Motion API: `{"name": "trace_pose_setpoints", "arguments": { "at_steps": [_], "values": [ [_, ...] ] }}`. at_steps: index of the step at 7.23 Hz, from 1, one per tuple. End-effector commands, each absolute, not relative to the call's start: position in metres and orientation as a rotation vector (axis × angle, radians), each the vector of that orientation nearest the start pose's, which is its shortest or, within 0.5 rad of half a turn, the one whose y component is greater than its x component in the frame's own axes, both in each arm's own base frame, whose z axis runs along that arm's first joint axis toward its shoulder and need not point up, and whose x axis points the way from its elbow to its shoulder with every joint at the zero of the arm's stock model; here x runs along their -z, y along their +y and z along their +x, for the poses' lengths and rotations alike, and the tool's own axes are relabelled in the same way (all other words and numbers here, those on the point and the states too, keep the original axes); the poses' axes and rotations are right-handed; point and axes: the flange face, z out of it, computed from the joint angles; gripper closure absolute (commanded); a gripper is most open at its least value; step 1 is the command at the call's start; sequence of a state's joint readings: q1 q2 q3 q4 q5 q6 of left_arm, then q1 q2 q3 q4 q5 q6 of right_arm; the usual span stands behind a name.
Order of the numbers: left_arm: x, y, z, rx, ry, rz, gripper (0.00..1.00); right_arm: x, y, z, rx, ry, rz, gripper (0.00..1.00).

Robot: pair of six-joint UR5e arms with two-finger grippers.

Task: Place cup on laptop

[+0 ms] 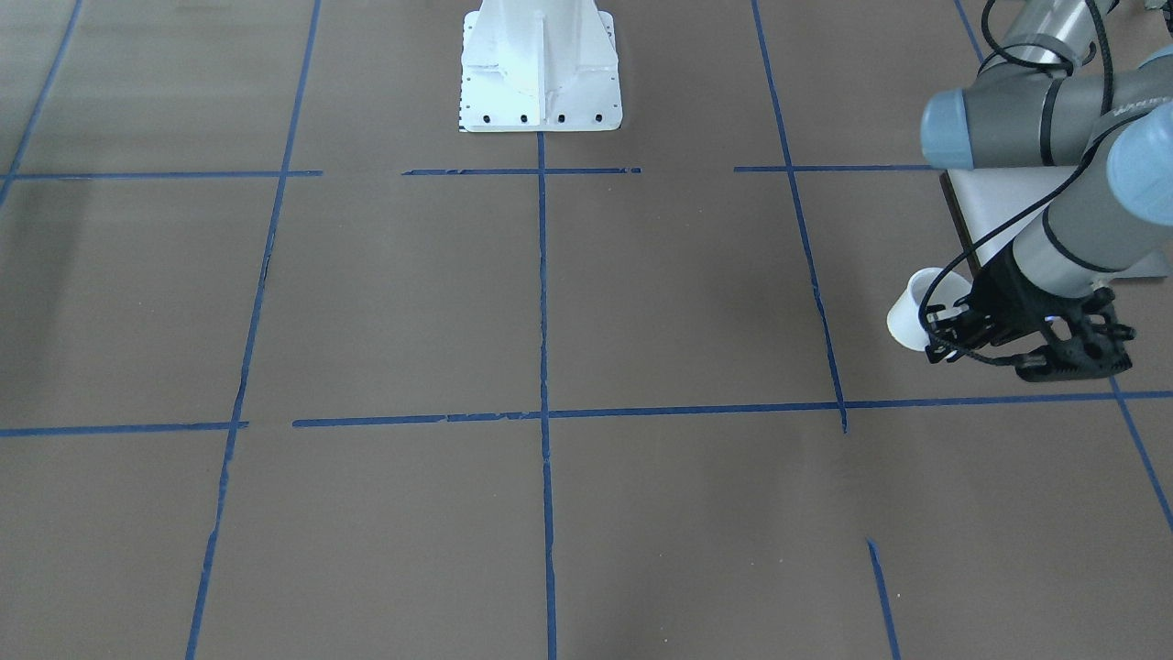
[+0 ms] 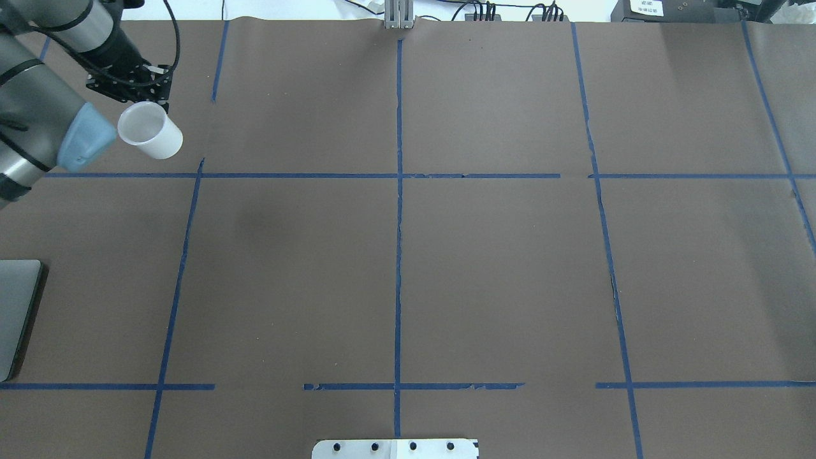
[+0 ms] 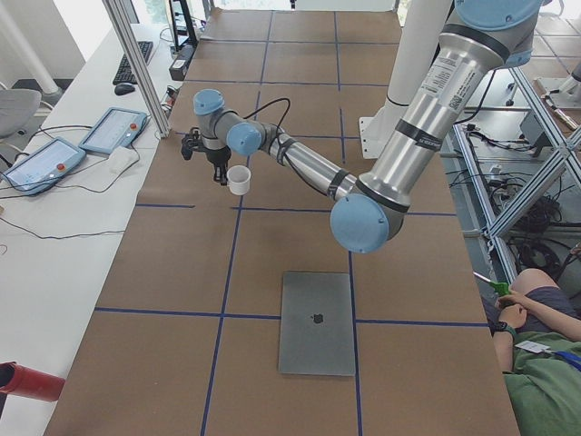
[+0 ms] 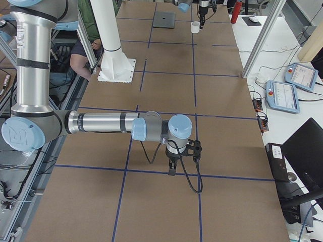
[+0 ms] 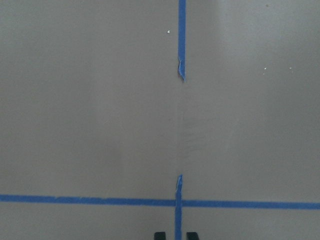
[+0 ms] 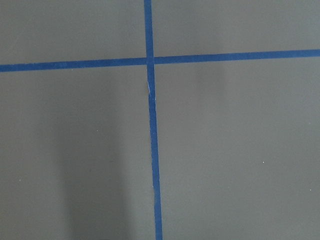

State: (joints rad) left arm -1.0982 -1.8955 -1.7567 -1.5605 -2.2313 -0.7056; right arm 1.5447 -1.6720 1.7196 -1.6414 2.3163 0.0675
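The robot's left gripper needs to let go of the white cup on the middle of the closed silver laptop's lid (image 1: 1068, 229).
The white cup (image 2: 150, 131) is held up over the brown table at the far left, also seen in the front view (image 1: 915, 316) and in the left side view (image 3: 239, 180). My left gripper (image 2: 132, 85) holds the cup. In the left wrist view its fingertips (image 5: 160, 235) sit close together at the bottom edge, closed on the cup, with only table below. The silver laptop (image 3: 316, 322) lies closed and flat nearer the robot's side, with its edge showing in the overhead view (image 2: 16, 312). My right gripper (image 4: 174, 169) hovers over the table far from both; I cannot tell its state.
The robot's white base plate (image 1: 541, 82) sits at the table's middle edge. Blue tape lines (image 2: 399, 191) divide the brown table into squares. Tablets and cables (image 3: 109, 132) lie on the side bench beyond the table.
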Motion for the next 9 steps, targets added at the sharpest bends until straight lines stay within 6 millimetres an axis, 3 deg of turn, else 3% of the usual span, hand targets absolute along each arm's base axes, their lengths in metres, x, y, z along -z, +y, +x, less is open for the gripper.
{"name": "trace_pose_setpoints", "arguments": {
  "at_steps": [1, 3, 4, 5, 7, 8, 9],
  "values": [
    [-0.456, -0.483, 0.162, 0.082, 0.769, -0.012, 1.00, -0.642, -0.448, 0.054, -0.050, -0.744, -0.057, 0.00],
    [-0.542, -0.416, 0.111, 0.083, 0.776, 0.024, 1.00, -0.642, -0.448, 0.054, -0.050, -0.744, -0.057, 0.00],
    [-0.568, -0.394, 0.089, 0.071, 0.768, 0.039, 1.00, -0.642, -0.448, 0.054, -0.048, -0.742, -0.057, 0.00],
    [-0.603, -0.386, 0.068, 0.065, 0.745, 0.035, 1.00, -0.642, -0.448, 0.054, -0.048, -0.742, -0.057, 0.00],
    [-0.696, -0.378, 0.062, 0.065, 0.761, 0.068, 1.00, -0.642, -0.448, 0.054, -0.048, -0.744, -0.057, 0.00],
    [-0.720, -0.376, 0.062, 0.064, 0.763, 0.071, 1.00, -0.642, -0.448, 0.054, -0.048, -0.744, -0.057, 0.00],
    [-0.724, -0.376, 0.061, 0.068, 0.762, 0.065, 1.00, -0.642, -0.448, 0.054, -0.048, -0.744, -0.057, 0.00]
  ]
}}
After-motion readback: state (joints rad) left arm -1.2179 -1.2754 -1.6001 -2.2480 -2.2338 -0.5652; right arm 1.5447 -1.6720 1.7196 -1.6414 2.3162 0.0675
